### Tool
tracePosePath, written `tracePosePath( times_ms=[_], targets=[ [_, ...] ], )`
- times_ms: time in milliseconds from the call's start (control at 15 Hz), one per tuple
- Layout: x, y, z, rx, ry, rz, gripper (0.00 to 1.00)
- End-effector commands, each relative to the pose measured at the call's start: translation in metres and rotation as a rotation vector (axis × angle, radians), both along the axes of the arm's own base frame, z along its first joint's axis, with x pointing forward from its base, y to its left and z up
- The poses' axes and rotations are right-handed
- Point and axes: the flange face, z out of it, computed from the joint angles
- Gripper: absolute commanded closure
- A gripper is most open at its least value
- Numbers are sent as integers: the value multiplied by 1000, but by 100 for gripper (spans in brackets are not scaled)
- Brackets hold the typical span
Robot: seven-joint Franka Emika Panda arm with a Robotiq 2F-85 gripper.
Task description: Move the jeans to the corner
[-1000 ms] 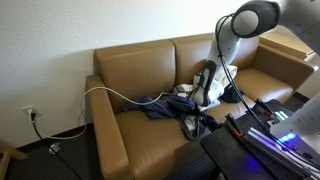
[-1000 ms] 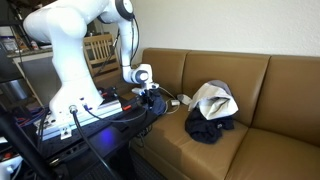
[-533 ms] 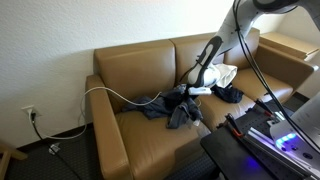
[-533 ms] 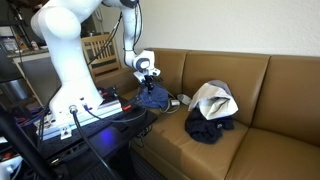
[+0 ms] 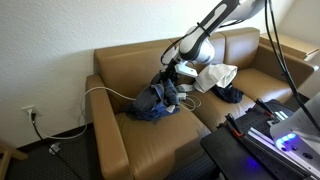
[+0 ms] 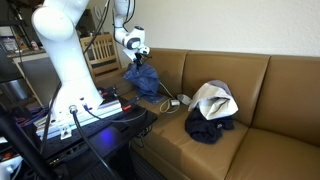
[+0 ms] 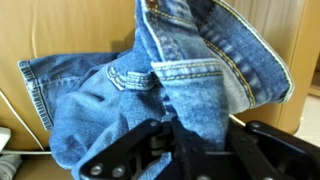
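My gripper has the jeans. It will let go of them on the seat corner [image 5: 139, 106] next to the sofa arm with the white cable.
The blue jeans [image 5: 157, 98] hang bunched from my gripper [image 5: 172, 72] above the brown sofa's left seat. In the exterior view from the side, the jeans [image 6: 144, 80] dangle below my gripper [image 6: 138, 52] near the sofa's arm. In the wrist view the denim [image 7: 150, 70] fills the frame, and my black fingers [image 7: 195, 148] are shut on a fold of it. The lower end of the jeans still rests on the seat cushion.
The brown leather sofa [image 5: 125, 70] has a pile of white and dark clothes [image 5: 218, 80] on its middle seat, also seen from the side [image 6: 212, 108]. A white cable [image 5: 105, 93] runs over the sofa arm. A black equipment stand [image 5: 250, 135] stands in front.
My gripper has lifted the jeans and carried them along the sofa toward its end by the wall outlet, away from the clothes pile.
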Motion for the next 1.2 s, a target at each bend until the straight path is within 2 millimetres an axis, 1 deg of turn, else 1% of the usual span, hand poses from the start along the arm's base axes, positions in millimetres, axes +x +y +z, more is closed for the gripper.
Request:
tracePosePath(
  times_ms=[0, 67, 133, 200, 333, 467, 600, 667, 867, 933, 1000, 1067, 1133],
  targets=[
    [-1, 1, 2, 0, -2, 6, 79],
    [-3, -1, 1, -2, 0, 10, 95],
    [-6, 14, -10, -3, 0, 24, 95],
    [-7, 14, -9, 19, 4, 44, 95],
    [-23, 30, -9, 38, -10, 139, 95],
    [-38, 40, -7, 34, -65, 181, 95],
    [-45, 42, 4, 55, -142, 164, 95],
    [-49, 41, 12, 74, -205, 128, 95],
    [-70, 35, 33, 117, -357, 54, 95],
    [-76, 32, 36, 125, -409, 32, 95],
    [-44, 30, 61, 98, -406, 35, 95],
    [-65, 40, 22, 105, -329, 64, 79],
    [-58, 38, 29, 103, -330, 60, 79]
  ],
)
